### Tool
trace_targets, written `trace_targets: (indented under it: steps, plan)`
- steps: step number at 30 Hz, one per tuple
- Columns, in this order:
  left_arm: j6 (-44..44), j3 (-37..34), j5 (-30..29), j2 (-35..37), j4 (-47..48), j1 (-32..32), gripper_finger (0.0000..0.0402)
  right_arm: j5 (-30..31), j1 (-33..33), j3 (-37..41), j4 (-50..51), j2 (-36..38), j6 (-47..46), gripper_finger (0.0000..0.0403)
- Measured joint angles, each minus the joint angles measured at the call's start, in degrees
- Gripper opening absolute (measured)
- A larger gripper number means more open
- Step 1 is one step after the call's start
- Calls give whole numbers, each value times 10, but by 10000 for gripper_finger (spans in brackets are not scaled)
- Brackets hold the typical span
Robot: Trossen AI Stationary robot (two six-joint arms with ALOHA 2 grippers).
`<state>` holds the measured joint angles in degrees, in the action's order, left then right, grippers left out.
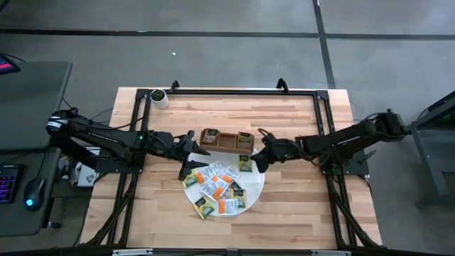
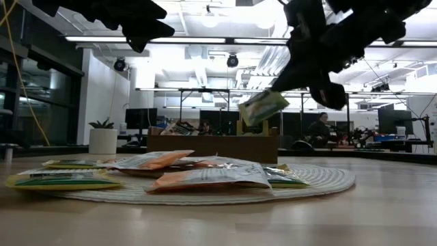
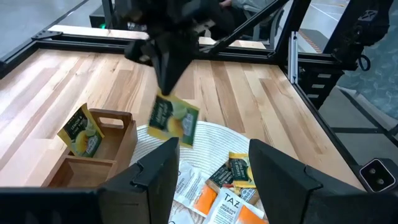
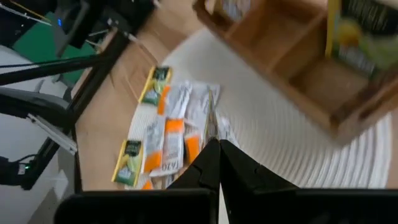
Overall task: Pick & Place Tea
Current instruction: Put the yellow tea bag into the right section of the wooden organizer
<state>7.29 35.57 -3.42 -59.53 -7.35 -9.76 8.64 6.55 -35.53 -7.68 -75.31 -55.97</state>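
I should let go of the tea packet in my right gripper in the wooden tray's end compartment [image 1: 244,143] [image 4: 339,78], against the green-and-yellow packet that leans there.
My right gripper [image 1: 256,162] hangs above the far right rim of the round white woven mat [image 1: 252,203], shut on one green-and-yellow tea packet [image 3: 175,122]. That packet also shows in the low view [image 2: 263,106], well above the mat. Several more tea packets [image 1: 217,188] lie flat on the mat. The brown wooden tray [image 1: 227,141] stands on the mat's far edge, with a packet [image 3: 81,132] leaning in each end compartment. My left gripper [image 3: 214,177] waits open above the mat's far left edge, with nothing between its fingers. My right gripper pinches the packet's upper edge [image 3: 165,101] between its two shut fingertips. The fingers slant down from above, coming from the table's right. The packet hangs below them, tilted, lifted clear of mat and tray.
A white plant pot [image 1: 160,97] stands at the table's far left corner. A black frame [image 1: 234,91] runs round the table's far and side edges. Bare wood lies to the right of the mat [image 1: 306,206] and to its left.
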Motion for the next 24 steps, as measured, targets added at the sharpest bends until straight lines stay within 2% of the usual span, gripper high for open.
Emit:
trace_targets:
  steps: [8, 16, 24]
  plan:
    - [0, 0, -2, 0, 0, 0, 192, 62, -24, 0, -5, 31, 119, 0]
    - [0, 0, -4, 0, 0, 0, 192, 69, -71, 0, -36, 30, 250, 0]
    - [0, 0, -3, 0, 0, 0, 192, 59, -120, 0, -37, 30, 310, 0]
